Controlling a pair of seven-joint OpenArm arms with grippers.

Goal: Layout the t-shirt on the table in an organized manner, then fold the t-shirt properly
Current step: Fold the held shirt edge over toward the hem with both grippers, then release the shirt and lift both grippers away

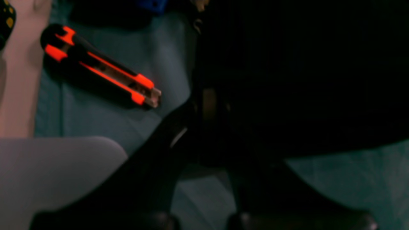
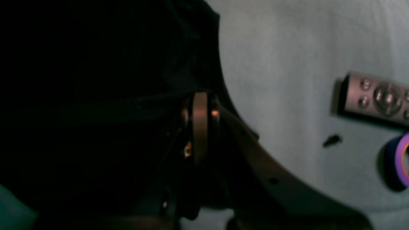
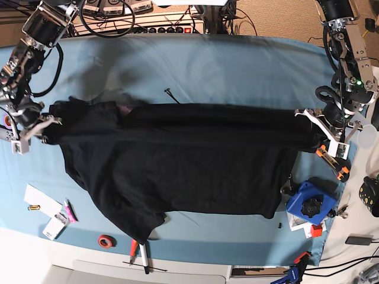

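The black t-shirt's end will go down on the light blue table [image 3: 58, 137] [image 2: 207, 98] behind the papers, where I will put it with my right gripper.
The black t-shirt [image 3: 177, 165] lies spread wide across the light blue table [image 3: 207, 65], its top edge pulled taut between both grippers. Only a small purple spot of print shows near its upper left. My left gripper [image 3: 309, 120], on the base view's right, is shut on the shirt's right end; in the left wrist view the closed gripper [image 1: 204, 105] pinches black fabric [image 1: 303, 80]. My right gripper [image 3: 50, 125], on the base view's left, is shut on the shirt's left end; in the right wrist view it [image 2: 199, 127] clamps the dark fabric [image 2: 96, 95].
An orange-black utility knife [image 1: 102, 68] lies beside the left gripper, also seen in the base view [image 3: 331, 161]. A blue tool [image 3: 308, 204] sits front right. A remote [image 2: 377, 97] and purple tape roll [image 2: 401, 159] lie near the right gripper. A red ring [image 3: 106, 241], a marker [image 3: 142, 254] and papers [image 3: 41, 201] lie front left.
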